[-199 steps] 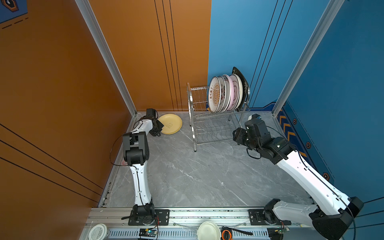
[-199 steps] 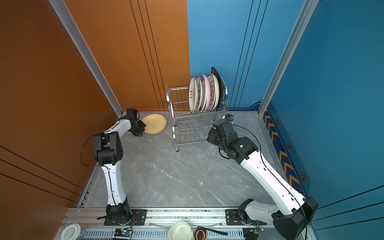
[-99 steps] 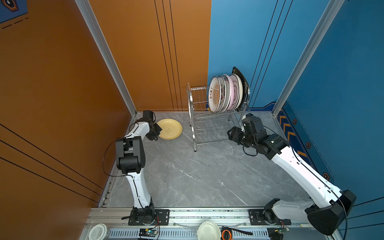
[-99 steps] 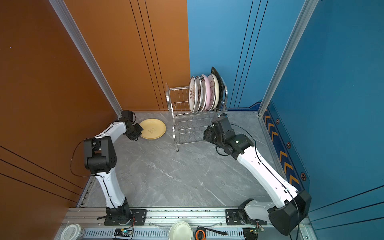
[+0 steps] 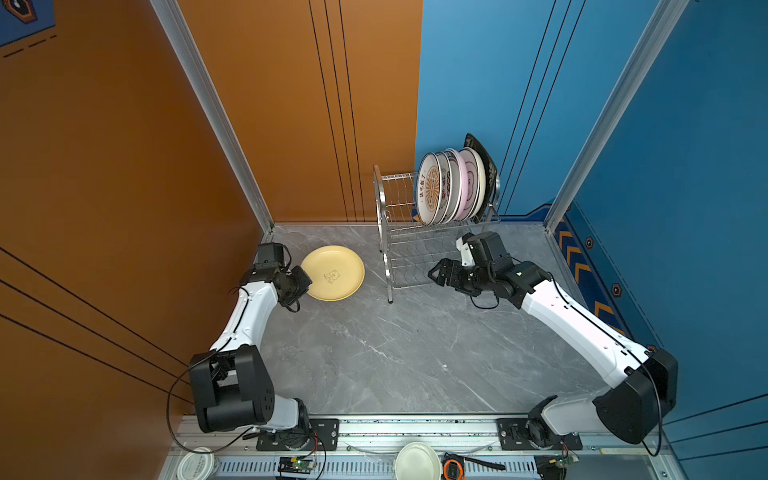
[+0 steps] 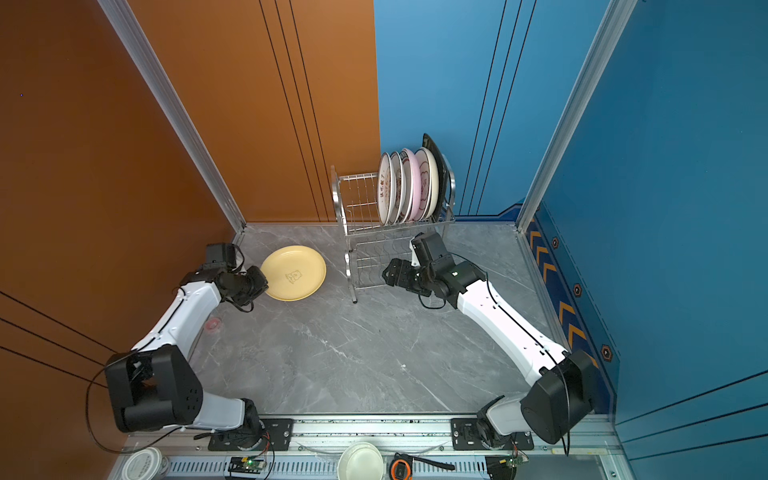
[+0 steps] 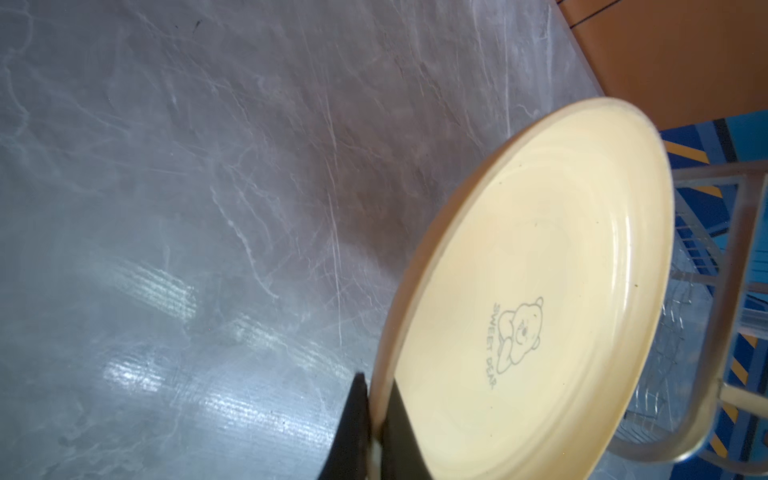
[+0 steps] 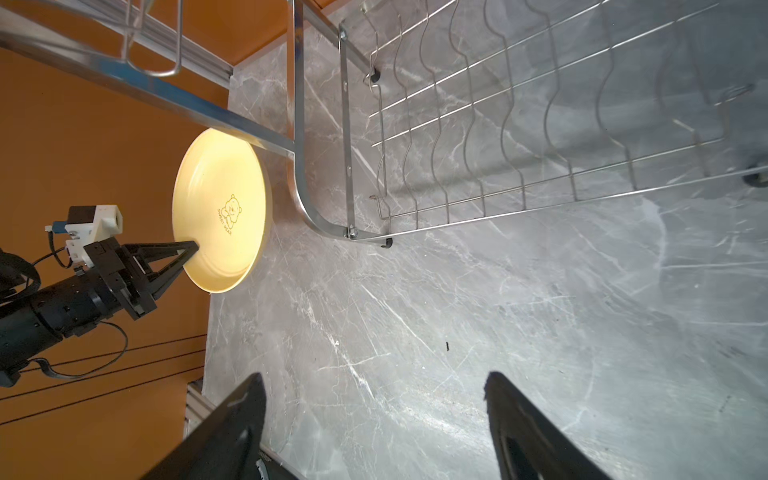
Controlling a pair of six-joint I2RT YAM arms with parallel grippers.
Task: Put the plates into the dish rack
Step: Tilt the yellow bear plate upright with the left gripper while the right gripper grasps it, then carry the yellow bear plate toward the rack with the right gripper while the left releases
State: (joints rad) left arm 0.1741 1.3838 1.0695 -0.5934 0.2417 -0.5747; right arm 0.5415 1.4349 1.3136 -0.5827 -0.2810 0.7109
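Observation:
Next, I close my right gripper on the rack-side rim (image 5: pixel 363 270) (image 8: pixel 266 188) of the yellow plate, straight across from my left gripper, to take over the plate.
A yellow plate (image 5: pixel 332 272) (image 6: pixel 293 272) with a small bear drawing hangs tilted just above the table, left of the dish rack (image 5: pixel 377 195) (image 6: pixel 334 195). My left gripper (image 5: pixel 305 279) (image 6: pixel 262 280) (image 7: pixel 376 386) is shut on the plate's near rim (image 7: pixel 540 291); the right wrist view shows this grip (image 8: pixel 193 247) on the plate (image 8: pixel 220 208). Several plates (image 5: pixel 453 185) (image 6: pixel 409 185) stand upright in the rack's upper tier. My right gripper (image 5: pixel 434 274) (image 6: pixel 388 272) (image 8: pixel 374 384) is open and empty, low in front of the rack's bare lower tier (image 8: pixel 540 137).
A small white bowl (image 5: pixel 417 461) and a white lidded tub (image 5: pixel 195 463) sit on the front rail beside an orange and black tool (image 5: pixel 453 469). A small red object (image 6: pixel 214 326) lies under my left arm. Orange and blue walls close in the back and sides.
My left gripper has drawn the yellow plate away from the back corner towards the front. My right gripper has moved left along the rack's front and opened wider.

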